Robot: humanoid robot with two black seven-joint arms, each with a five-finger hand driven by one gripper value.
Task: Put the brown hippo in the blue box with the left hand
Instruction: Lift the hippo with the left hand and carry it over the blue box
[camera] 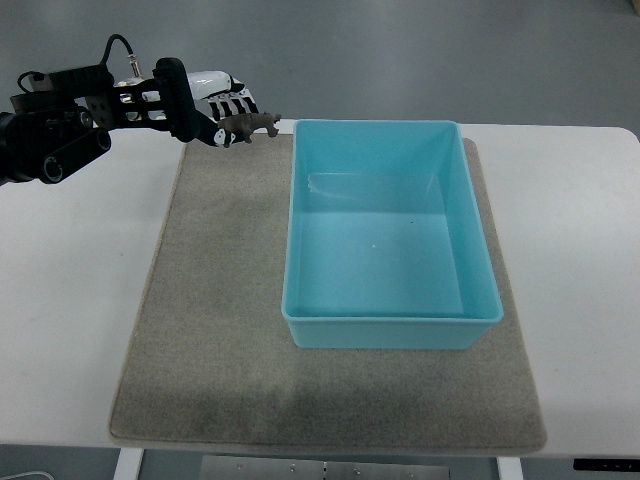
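Observation:
The robot's left gripper will release the brown hippo, now held above the grey mat, on the blue box's bottom, close to its far side (388, 218).
My left hand (225, 108) comes in from the upper left and is shut on a small brown hippo (252, 125). It holds the hippo above the far left corner of the grey mat (215, 300), just left of the blue box (390, 330). The blue box is an open, empty rectangular bin standing on the right half of the mat. The hippo's head points toward the box's far left corner, a short gap away from the rim. The right arm is out of view.
The mat lies on a white table (70, 300). The table's far edge runs just behind the hand and the box. Its near edge is at the bottom of the picture.

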